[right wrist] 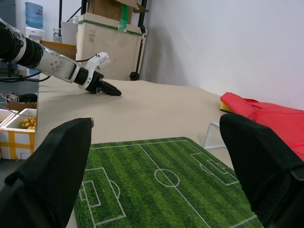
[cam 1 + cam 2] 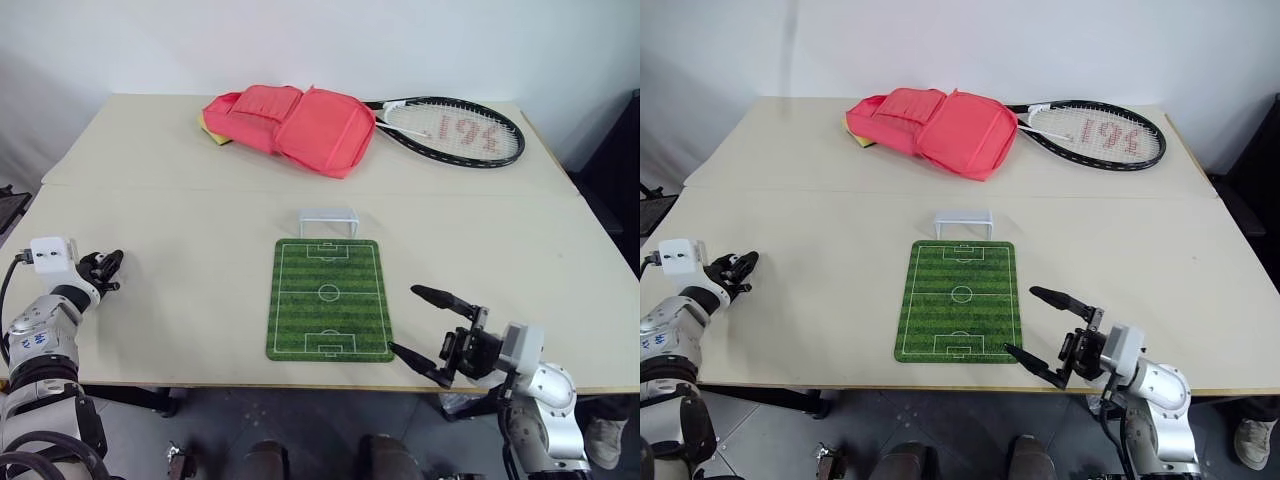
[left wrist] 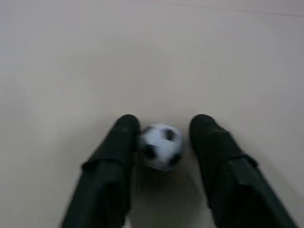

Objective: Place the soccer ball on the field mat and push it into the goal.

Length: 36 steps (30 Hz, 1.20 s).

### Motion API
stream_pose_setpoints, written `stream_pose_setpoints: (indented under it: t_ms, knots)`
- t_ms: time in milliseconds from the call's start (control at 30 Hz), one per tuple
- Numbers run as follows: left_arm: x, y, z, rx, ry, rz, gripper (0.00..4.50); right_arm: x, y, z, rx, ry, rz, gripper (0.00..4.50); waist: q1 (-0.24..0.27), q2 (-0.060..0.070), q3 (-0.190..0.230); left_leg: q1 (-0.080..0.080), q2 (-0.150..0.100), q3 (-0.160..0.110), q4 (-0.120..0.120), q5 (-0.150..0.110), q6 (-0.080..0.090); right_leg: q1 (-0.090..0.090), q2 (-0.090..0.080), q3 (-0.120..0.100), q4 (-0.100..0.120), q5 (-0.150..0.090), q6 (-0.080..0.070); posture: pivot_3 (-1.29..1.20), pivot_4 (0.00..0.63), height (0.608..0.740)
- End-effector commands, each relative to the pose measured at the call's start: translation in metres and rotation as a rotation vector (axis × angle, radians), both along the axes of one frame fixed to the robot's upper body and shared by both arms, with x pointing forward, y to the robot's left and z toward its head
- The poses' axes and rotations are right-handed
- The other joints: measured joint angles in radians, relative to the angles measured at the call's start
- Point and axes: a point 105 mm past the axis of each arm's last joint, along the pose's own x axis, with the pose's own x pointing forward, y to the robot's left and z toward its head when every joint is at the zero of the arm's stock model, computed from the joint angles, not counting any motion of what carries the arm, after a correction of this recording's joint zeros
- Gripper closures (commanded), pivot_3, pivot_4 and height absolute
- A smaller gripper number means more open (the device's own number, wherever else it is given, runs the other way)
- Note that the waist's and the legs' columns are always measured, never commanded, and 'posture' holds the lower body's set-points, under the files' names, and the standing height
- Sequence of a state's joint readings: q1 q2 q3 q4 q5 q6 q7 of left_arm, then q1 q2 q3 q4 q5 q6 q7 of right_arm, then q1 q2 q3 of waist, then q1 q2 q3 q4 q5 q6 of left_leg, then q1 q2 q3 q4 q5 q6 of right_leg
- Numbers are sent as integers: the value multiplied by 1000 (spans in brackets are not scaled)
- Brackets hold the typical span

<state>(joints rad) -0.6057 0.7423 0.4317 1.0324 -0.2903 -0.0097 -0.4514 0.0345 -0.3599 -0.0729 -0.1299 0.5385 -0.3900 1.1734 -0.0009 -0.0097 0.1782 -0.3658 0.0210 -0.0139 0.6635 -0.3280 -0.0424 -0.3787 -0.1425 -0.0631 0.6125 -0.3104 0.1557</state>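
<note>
Next, I release the soccer ball with my left gripper inside the white penalty box at the field mat's near end (image 2: 329, 341).
The soccer ball (image 3: 161, 146), tiny, white with black patches, rests on the bare tan table between the two black fingers of my left gripper (image 3: 164, 135), which is closing on it. That gripper (image 2: 110, 270) sits near the table's left edge, well left of the field mat (image 2: 330, 298). The green mat lies flat at the middle front, with the small white goal (image 2: 328, 222) just past its far end. My right gripper (image 2: 405, 320) hovers open and empty at the mat's front right corner, pointing left across the mat (image 1: 156, 175).
A red bag (image 2: 295, 125) lies at the back of the table with a yellow item tucked under its left end. A black tennis racket (image 2: 460, 130) lies to its right. A seam (image 2: 200, 188) crosses the tabletop behind the goal.
</note>
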Motion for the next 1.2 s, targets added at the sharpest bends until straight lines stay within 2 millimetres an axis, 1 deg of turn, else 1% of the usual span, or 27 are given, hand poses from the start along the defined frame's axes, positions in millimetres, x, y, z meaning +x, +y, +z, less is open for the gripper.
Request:
stream_pose_setpoints:
  t_ms: [33,100,133,233,267,300,333,367,400,467,533,600,667,733,767,833,867,933,1000,1067,1200]
  knots:
    - [-1,0,4,9,-22,-15,3642,-2,5,13,13,-50,-6,0,1,0,0,0,0,0,0,0,0,0,0,0,0,0,0,0,150,740]
    - [-2,0,6,15,-40,-26,3642,0,3,15,16,-53,-20,0,1,0,0,0,0,0,0,0,0,0,0,0,0,0,0,0,150,740]
    - [-2,-1,10,21,-66,-41,3642,1,2,17,15,-55,-27,0,0,0,0,0,0,0,0,0,0,0,0,0,0,0,0,0,150,740]
    - [-3,-12,33,6,-196,-143,3642,6,-9,26,12,-67,-56,0,0,0,0,0,0,0,0,0,0,0,0,0,0,0,0,0,150,740]
    - [-3,-21,45,9,-248,-210,3642,7,-16,30,6,-69,-65,0,0,0,0,0,0,0,0,0,0,0,0,0,0,0,0,0,150,740]
    - [-4,-26,52,15,-280,-255,3642,8,-20,33,1,-70,-69,0,1,0,0,-1,0,0,1,0,0,0,0,0,0,0,0,0,150,740]
    - [-5,-37,61,38,-309,-325,3642,7,-25,36,-9,-73,-71,0,1,0,0,-1,0,0,1,0,0,0,0,0,0,0,0,0,150,740]
    - [-6,-55,67,77,-317,-439,3642,7,-32,37,-26,-73,-78,0,1,0,0,-1,0,0,1,0,0,0,0,0,0,0,0,0,150,740]
    - [-10,-83,73,136,-312,-602,3642,8,-42,39,-32,-68,-96,0,2,0,0,-1,0,0,1,0,0,0,0,0,0,0,0,0,150,740]
    - [-20,-130,74,182,-275,-846,3642,8,-58,41,-53,-54,-120,0,6,0,1,-2,0,0,1,0,0,0,0,0,-1,0,0,0,150,740]
    - [-30,-167,70,219,-229,-1027,3642,6,-71,41,-86,-47,-130,0,9,0,1,-2,0,0,1,0,0,1,0,0,-1,0,0,0,150,740]
    - [-42,-210,63,245,-183,-1218,3642,2,-83,43,-132,-43,-128,0,12,1,1,-1,0,0,1,0,1,1,0,0,-2,0,0,0,150,740]
    - [-53,-244,55,253,-140,-1370,3642,-3,-90,43,-169,-27,-107,0,14,1,1,-1,0,0,1,0,1,1,0,0,-2,0,0,0,150,740]
    - [-59,-269,48,279,-114,-1456,3642,-9,-93,40,-216,-15,-72,0,14,2,1,-1,0,0,1,0,1,1,0,1,-2,0,0,0,150,740]
    - [-61,-276,46,284,-101,-1475,3642,-11,-93,39,-228,-12,-58,0,13,2,1,-1,0,0,1,0,1,1,0,1,-2,0,0,0,150,740]
    - [-69,-303,26,303,-38,-1581,3642,-19,-94,35,-265,28,1,0,13,2,1,-1,0,1,1,0,1,1,1,1,-2,0,0,0,150,740]
    - [-71,-314,19,306,-18,-1603,3642,-23,-94,32,-291,46,26,0,14,2,1,-1,0,1,1,0,1,1,1,1,-2,0,0,0,150,740]
    - [-73,-324,12,305,5,-1620,3642,-28,-95,27,-321,65,51,0,19,2,1,-1,0,1,2,0,1,1,1,1,-3,1,1,0,150,740]
    - [-81,-333,-1,366,33,-1666,3642,-30,-101,22,-358,88,56,0,21,2,1,-2,0,1,3,0,1,1,1,2,-3,1,1,0,150,740]
    - [-86,-337,-9,410,40,-1691,3642,-29,-107,19,-372,99,41,0,22,2,1,-1,0,1,3,0,1,1,1,2,-3,1,1,0,150,740]
    - [-80,-345,-13,428,29,-1643,3642,-30,-113,14,-392,123,36,0,26,3,1,-1,0,1,3,0,1,2,1,2,-4,1,1,0,150,740]
